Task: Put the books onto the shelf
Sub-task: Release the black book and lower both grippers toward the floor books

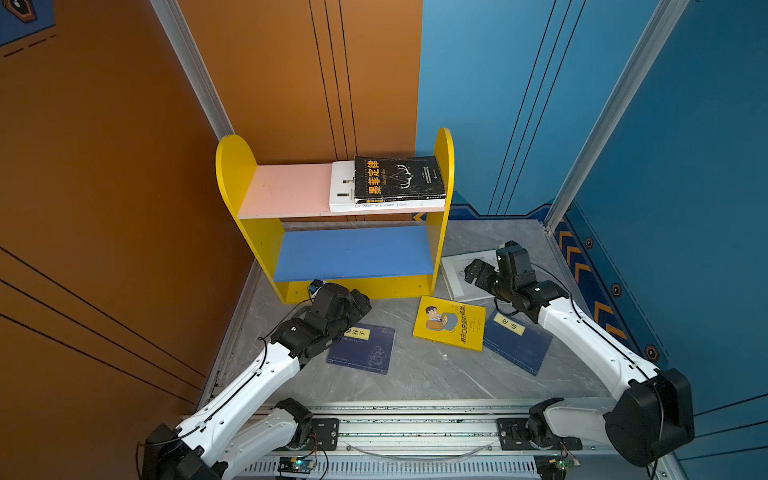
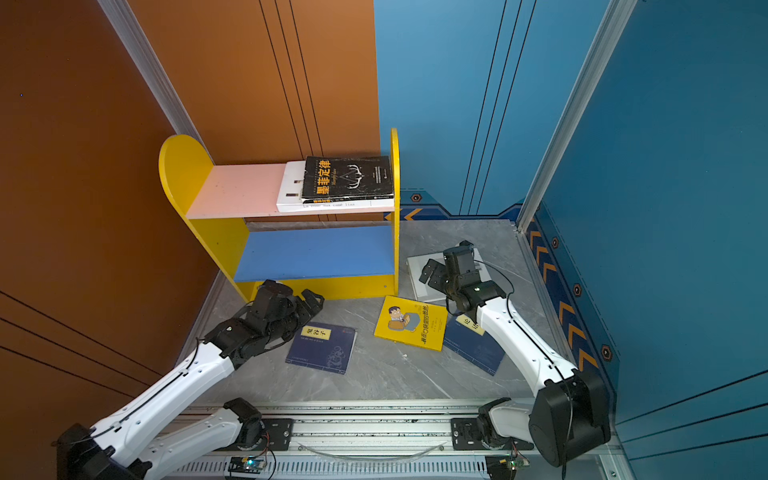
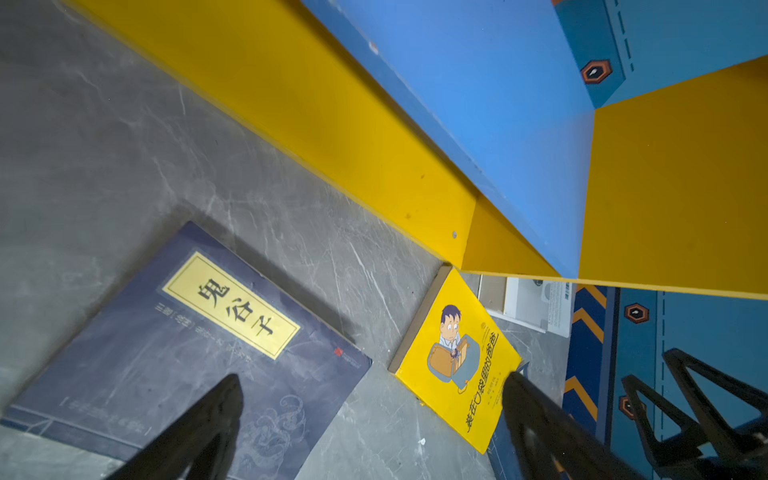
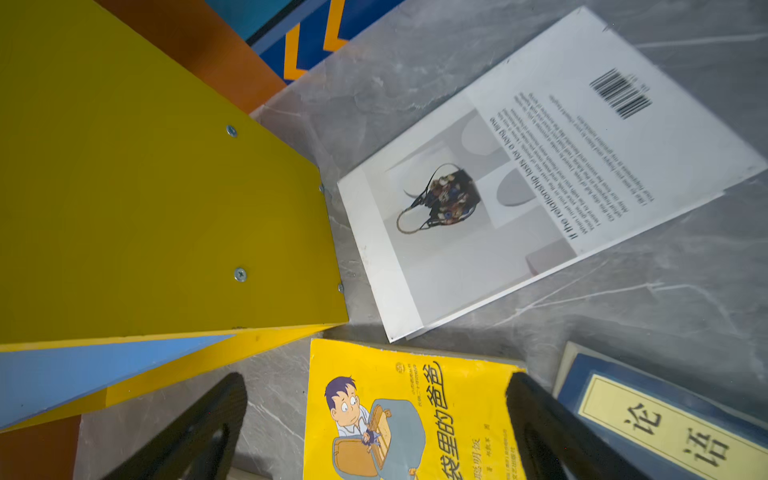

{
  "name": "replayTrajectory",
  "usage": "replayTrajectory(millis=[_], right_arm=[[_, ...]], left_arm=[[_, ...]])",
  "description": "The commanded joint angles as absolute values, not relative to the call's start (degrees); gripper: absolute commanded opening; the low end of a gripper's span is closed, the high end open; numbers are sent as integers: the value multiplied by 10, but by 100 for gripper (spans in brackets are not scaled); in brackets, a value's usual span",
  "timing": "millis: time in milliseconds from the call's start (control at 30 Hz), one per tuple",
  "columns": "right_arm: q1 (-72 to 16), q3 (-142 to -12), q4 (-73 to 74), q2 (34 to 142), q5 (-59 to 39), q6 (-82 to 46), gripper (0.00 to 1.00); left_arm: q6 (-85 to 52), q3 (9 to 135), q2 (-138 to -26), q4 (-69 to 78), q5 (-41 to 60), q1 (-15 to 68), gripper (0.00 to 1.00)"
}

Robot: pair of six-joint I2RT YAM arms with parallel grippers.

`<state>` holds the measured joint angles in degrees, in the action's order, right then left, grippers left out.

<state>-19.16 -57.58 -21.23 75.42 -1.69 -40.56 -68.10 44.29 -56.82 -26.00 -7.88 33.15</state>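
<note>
The yellow cartoon book has the middle of its spine (image 1: 450, 344) (image 3: 444, 419) facing the metal rail. My left gripper should go to the book next and close there.
The shelf (image 1: 286, 191) has yellow sides, a pink upper board and a blue lower board (image 1: 353, 253). On the pink board a black book (image 1: 399, 178) lies on a white book (image 1: 341, 187). On the floor lie a navy book (image 1: 365, 349), a yellow cartoon book (image 1: 451, 322), a second navy book (image 1: 519, 345) and a white/grey book (image 1: 457, 276). My left gripper (image 1: 360, 301) hangs open and empty by the shelf's base, over the navy book (image 3: 187, 332). My right gripper (image 1: 484, 270) is open and empty above the white/grey book (image 4: 540, 178), with the yellow book (image 4: 415, 415) between its fingers in the wrist view.
Grey marble floor (image 1: 415, 374) is boxed in by an orange wall (image 1: 104, 208) on the left, a half-orange, half-blue wall behind and a blue wall to the right. A metal rail (image 1: 415, 432) carrying both arm bases runs along the front.
</note>
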Motion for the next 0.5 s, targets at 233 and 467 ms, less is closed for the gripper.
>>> replayTrajectory(millis=[233,467], right_arm=[[-165,-556,-198,796,-106,-347,99],[-126,-547,-230,796,-169,-311,99]], left_arm=[[-764,463,-633,-199,-177,443,98],[-815,486,-699,-163,-259,561,98]])
